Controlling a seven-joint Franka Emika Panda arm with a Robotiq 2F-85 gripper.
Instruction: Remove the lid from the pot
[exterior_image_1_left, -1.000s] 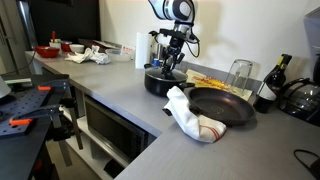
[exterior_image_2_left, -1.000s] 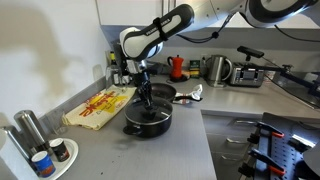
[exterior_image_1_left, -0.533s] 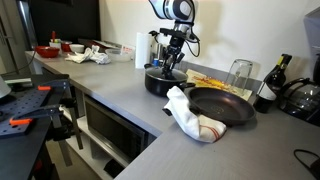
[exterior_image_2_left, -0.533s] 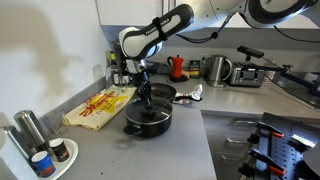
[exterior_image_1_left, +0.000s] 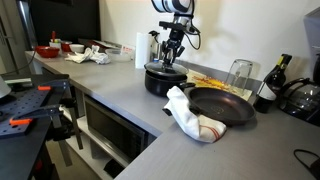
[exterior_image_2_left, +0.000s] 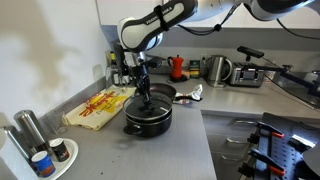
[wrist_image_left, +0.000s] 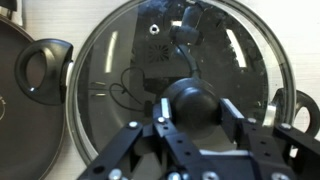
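My gripper will put the glass lid down near the counter edge, beside the black pot (exterior_image_1_left: 118, 88), away from the frying pan.
The black pot (exterior_image_1_left: 158, 82) stands on the grey counter and shows in both exterior views (exterior_image_2_left: 147, 122). The glass lid (wrist_image_left: 120, 60) with its metal rim fills the wrist view, and the pot's side handle (wrist_image_left: 45, 70) sticks out at the left. My gripper (wrist_image_left: 193, 108) hangs over the pot (exterior_image_1_left: 169, 63) (exterior_image_2_left: 145, 97), tilted slightly. Its two fingers press on either side of the lid's dark knob (wrist_image_left: 192, 95). I cannot tell whether the lid rests on the pot's rim or is just above it.
A black frying pan (exterior_image_1_left: 222, 105) lies beside the pot, with a white cloth (exterior_image_1_left: 190, 115) around its handle. A glass (exterior_image_1_left: 240, 73) and a bottle (exterior_image_1_left: 268, 85) stand behind it. A yellow and red packet (exterior_image_2_left: 100, 105) lies by the wall. The counter edge is near.
The arm has risen a little in both exterior views, with the gripper still over the pot's middle. The pot has not moved.
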